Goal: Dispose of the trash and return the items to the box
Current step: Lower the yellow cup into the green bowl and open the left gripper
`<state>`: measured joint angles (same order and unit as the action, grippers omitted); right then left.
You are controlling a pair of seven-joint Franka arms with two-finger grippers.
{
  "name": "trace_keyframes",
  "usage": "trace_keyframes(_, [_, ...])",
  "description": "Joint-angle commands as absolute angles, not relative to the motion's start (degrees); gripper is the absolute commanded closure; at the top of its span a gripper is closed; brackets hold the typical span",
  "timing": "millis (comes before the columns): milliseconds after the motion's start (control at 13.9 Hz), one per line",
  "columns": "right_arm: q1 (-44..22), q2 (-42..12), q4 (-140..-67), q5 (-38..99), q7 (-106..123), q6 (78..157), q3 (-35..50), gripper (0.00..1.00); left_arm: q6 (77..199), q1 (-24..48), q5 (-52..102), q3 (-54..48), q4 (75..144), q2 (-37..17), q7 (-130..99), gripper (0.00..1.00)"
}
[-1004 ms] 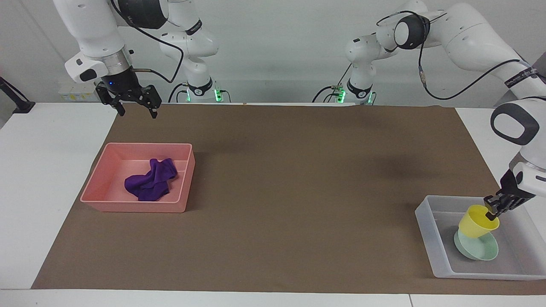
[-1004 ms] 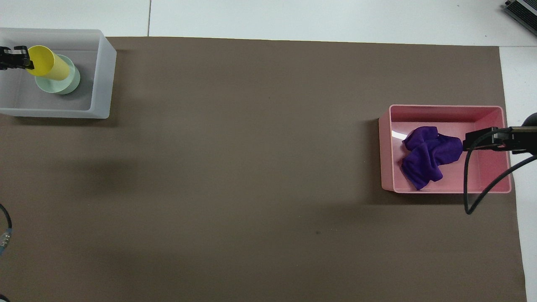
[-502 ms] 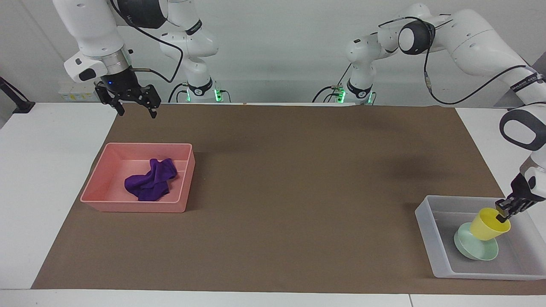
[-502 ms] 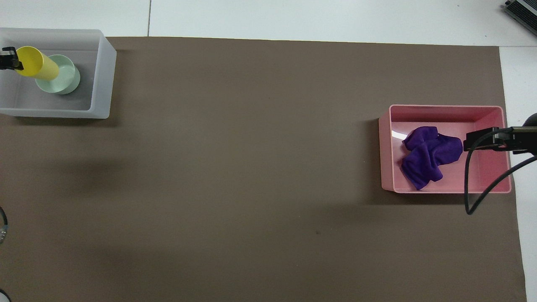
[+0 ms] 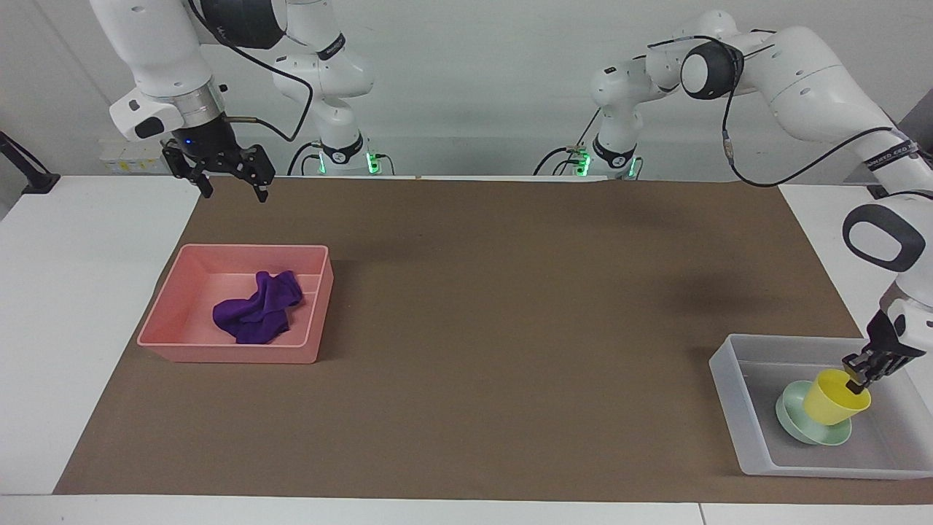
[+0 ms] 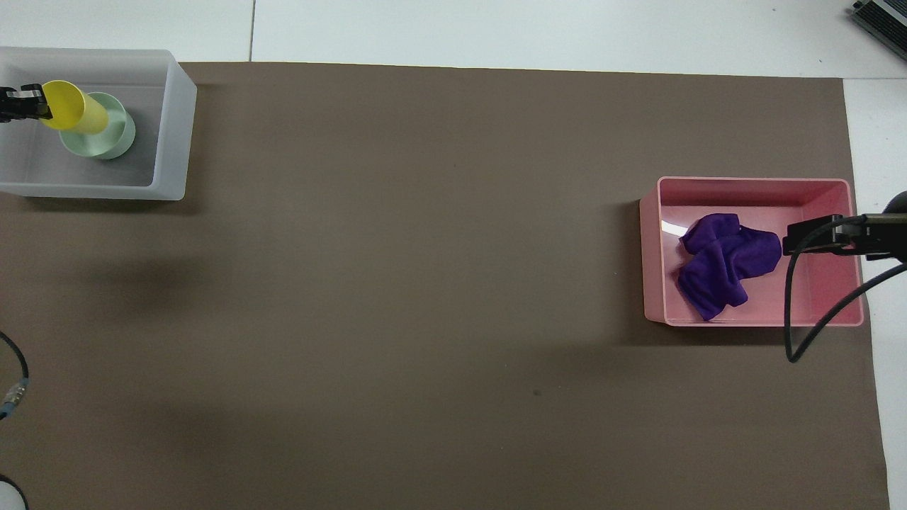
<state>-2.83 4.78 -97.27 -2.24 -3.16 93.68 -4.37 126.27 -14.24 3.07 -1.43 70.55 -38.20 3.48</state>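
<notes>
The left gripper will release the yellow cup, tilted in the mint-green bowl (image 6: 84,130) inside the translucent box.
The yellow cup (image 5: 834,399) (image 6: 71,115) rests tilted inside the mint-green bowl (image 5: 798,426) (image 6: 117,140). Both are in the translucent box (image 5: 729,397) (image 6: 173,127) at the left arm's end of the table. My left gripper (image 5: 859,373) (image 6: 25,106) is shut on the cup's rim. The purple cloth (image 5: 256,308) (image 6: 719,265) lies crumpled in the pink bin (image 5: 171,324) (image 6: 751,190) at the right arm's end. Over the pink bin, my right gripper (image 5: 229,186) hangs open with nothing in it.
A brown mat (image 5: 510,313) covers most of the white table. A cable (image 6: 797,312) from the right arm hangs over the pink bin in the overhead view.
My left gripper has lowered the yellow cup and set it more upright in the bowl. The right arm, the cloth and the bin have not moved.
</notes>
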Motion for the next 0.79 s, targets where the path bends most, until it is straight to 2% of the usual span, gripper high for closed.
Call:
trace_keyframes(0, [-2.2, 6.1, -98.6, -2.2, -1.9, 94.7, -4.0, 0.0, 127.8, -14.6, 2.2, -1.5, 73.2, -37.1, 3.8, 1.0])
trace_keyframes(430, [-2.2, 6.1, -98.6, -2.1, -1.9, 94.7, -4.0, 0.0, 128.1, -14.4, 2.1, -1.5, 74.6, -36.7, 3.0, 1.0])
trace_keyframes(717, [-2.1, 6.1, -98.6, -2.2, -1.9, 94.7, -4.0, 0.0, 131.8, -14.1, 1.0, -0.2, 79.5, -35.1, 3.0, 1.0])
